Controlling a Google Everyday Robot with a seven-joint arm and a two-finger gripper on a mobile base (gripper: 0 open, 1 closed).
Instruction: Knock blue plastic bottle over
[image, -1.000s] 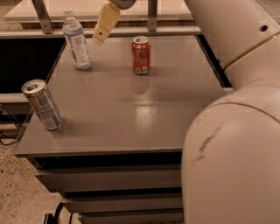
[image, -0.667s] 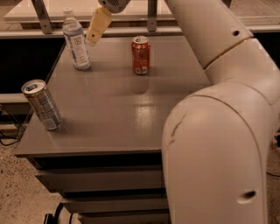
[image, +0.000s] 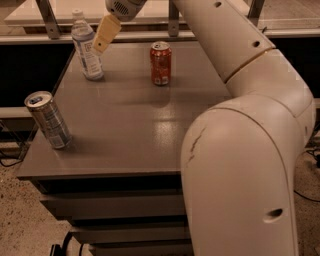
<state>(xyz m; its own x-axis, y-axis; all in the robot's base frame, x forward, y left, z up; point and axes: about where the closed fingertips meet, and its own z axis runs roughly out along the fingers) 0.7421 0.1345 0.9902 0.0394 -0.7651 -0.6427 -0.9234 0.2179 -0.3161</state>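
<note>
Next, I bring my gripper to the blue plastic bottle's middle (image: 87, 45), halfway between its white cap and its base, and close it there.
The plastic bottle (image: 86, 45) stands upright at the far left corner of the grey table (image: 130, 120). It is clear and ribbed, with a white cap and a pale label. My gripper (image: 103, 38) hangs from the arm at the top of the view, just to the right of the bottle at label height, its tan fingers (image: 106, 32) close beside or touching the bottle's side.
A red soda can (image: 161, 63) stands upright right of the bottle. A silver-blue slim can (image: 48, 120) stands near the table's left edge. My large white arm (image: 250, 150) fills the right side. A rail runs behind the table.
The gripper has moved left toward the bottle and now sits right beside it. The bottle and both cans stay upright.
</note>
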